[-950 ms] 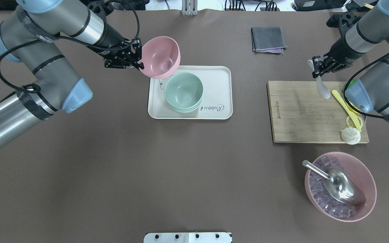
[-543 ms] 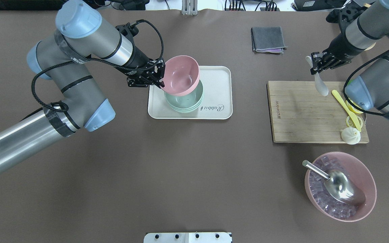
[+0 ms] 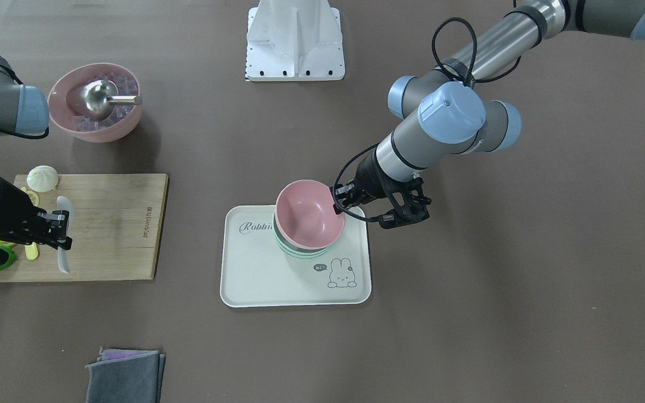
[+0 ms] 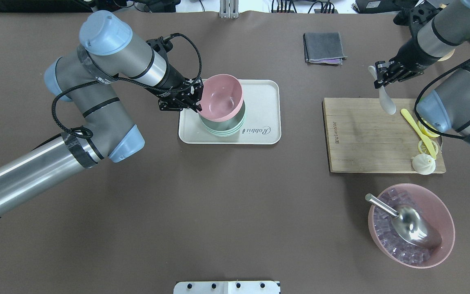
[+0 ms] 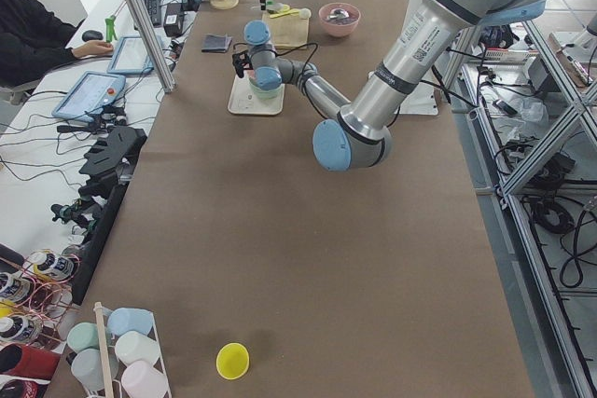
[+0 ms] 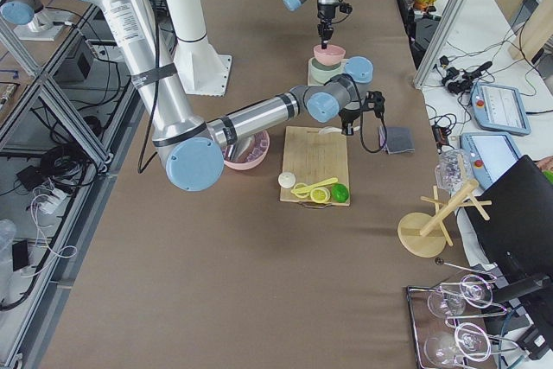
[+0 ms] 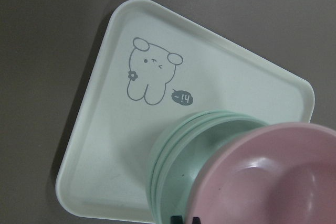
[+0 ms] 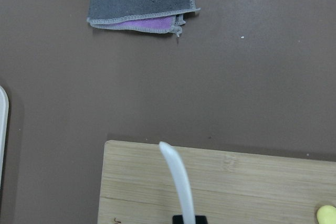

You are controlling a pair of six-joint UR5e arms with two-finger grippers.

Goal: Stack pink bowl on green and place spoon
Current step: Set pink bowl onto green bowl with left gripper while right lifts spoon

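I will release the white spoon from my right gripper inside the pink bowl (image 3: 295, 244) above the green bowls, with the spoon's handle lying across the pink bowl's rim.
My left gripper (image 4: 197, 100) is shut on the near-left rim of the pink bowl (image 4: 220, 98). The bowl is slightly tilted, directly over the stack of green bowls (image 4: 223, 127) on the white rabbit tray (image 4: 265, 94). I cannot tell whether it rests on the stack. In the front-facing view the pink bowl (image 3: 308, 215) covers the green bowls (image 3: 300, 253), with the left gripper (image 3: 338, 202) at its rim. My right gripper (image 4: 378, 77) is shut on the handle of a white spoon (image 4: 386, 101), which hangs over the far edge of the wooden board (image 4: 361, 139).
On the board lie a yellow knife (image 4: 417, 125) and a white garlic bulb (image 4: 424, 164). A second pink bowl (image 4: 443, 245) with ice cubes and a metal scoop (image 4: 410, 222) stands at the near right. A folded grey cloth (image 4: 324, 47) lies at the back.
My left arm carried the pink bowl right and down, from beside the tray's far-left corner to over the green stack. My right gripper shifted the white spoon slightly toward the far side.
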